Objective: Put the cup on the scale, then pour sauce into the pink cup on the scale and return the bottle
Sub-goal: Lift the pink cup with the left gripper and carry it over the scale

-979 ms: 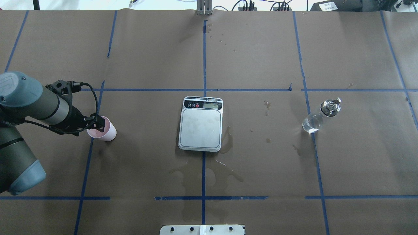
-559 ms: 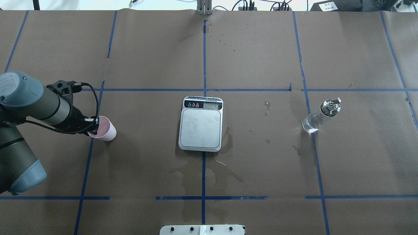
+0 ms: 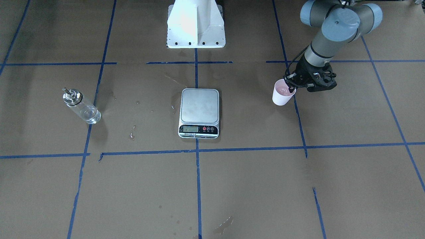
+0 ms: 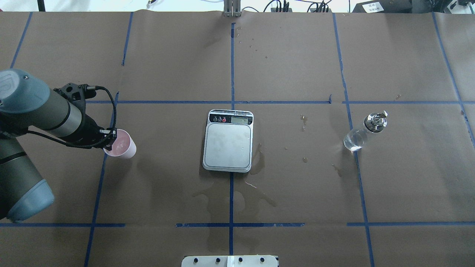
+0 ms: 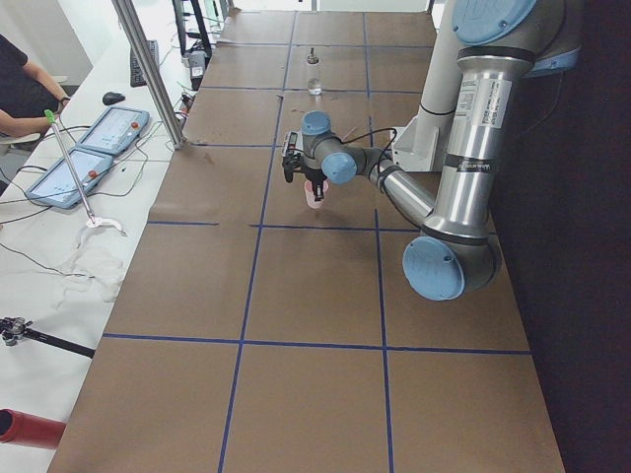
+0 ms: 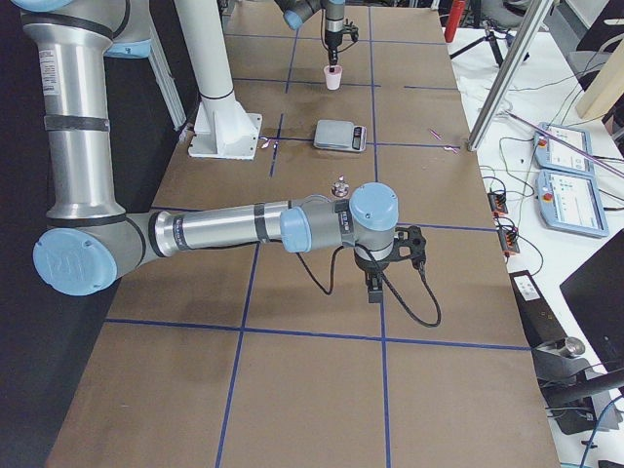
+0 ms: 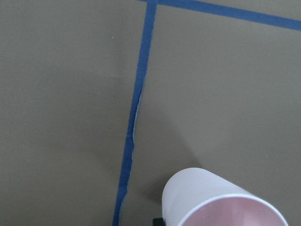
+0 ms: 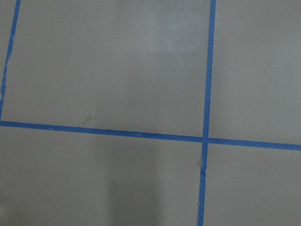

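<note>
The robot's left gripper should release the pale pink cup on the middle of the scale's steel platform (image 3: 201, 107). The cup is now upright to the robot's left of the scale.
The pale pink cup (image 4: 122, 145) is at the table's left side, upright. My left gripper (image 4: 110, 139) is shut on its rim, one finger inside and one outside. The cup also shows in the front view (image 3: 282, 93) and, just off the paper, in the left wrist view (image 7: 214, 197). The scale (image 4: 228, 142) sits at the table's middle, its steel platform bare. The clear bottle (image 4: 362, 133) stands at the right, well away from both grippers. My right gripper (image 6: 376, 283) shows only in the exterior right view, high over the table; I cannot tell whether it is open.
Wet stains (image 4: 237, 193) spread on the brown paper in front of and beside the scale. Blue tape lines grid the table. The white robot base (image 3: 196, 26) stands behind the scale. Tablets (image 6: 570, 200) lie beyond the table's far edge.
My left gripper has moved a little to the right towards the scale and taken the cup with it. The bottle and the scale have not moved.
</note>
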`<action>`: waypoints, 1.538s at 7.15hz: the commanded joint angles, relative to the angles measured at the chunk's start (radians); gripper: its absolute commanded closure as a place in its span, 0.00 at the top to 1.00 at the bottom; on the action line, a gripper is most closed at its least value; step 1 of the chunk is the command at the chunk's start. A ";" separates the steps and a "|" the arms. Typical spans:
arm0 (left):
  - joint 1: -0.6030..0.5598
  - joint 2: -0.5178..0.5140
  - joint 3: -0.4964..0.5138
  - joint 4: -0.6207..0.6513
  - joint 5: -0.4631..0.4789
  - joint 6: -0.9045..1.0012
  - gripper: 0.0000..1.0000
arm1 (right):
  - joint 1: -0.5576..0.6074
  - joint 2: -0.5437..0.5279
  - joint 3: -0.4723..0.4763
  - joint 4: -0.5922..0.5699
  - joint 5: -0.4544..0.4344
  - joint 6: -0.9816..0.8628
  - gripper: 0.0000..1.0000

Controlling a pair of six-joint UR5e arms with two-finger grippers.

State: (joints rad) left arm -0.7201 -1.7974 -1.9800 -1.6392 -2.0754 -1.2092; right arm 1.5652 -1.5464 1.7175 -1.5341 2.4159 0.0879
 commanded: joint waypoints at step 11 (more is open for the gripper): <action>0.176 -0.580 0.325 0.159 0.078 -0.475 0.00 | -0.001 0.002 0.004 0.002 0.002 0.001 1.00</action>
State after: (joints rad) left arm -0.5477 -2.3771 -1.6687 -1.4744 -1.9979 -1.6906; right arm 1.5647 -1.5454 1.7222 -1.5342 2.4174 0.0888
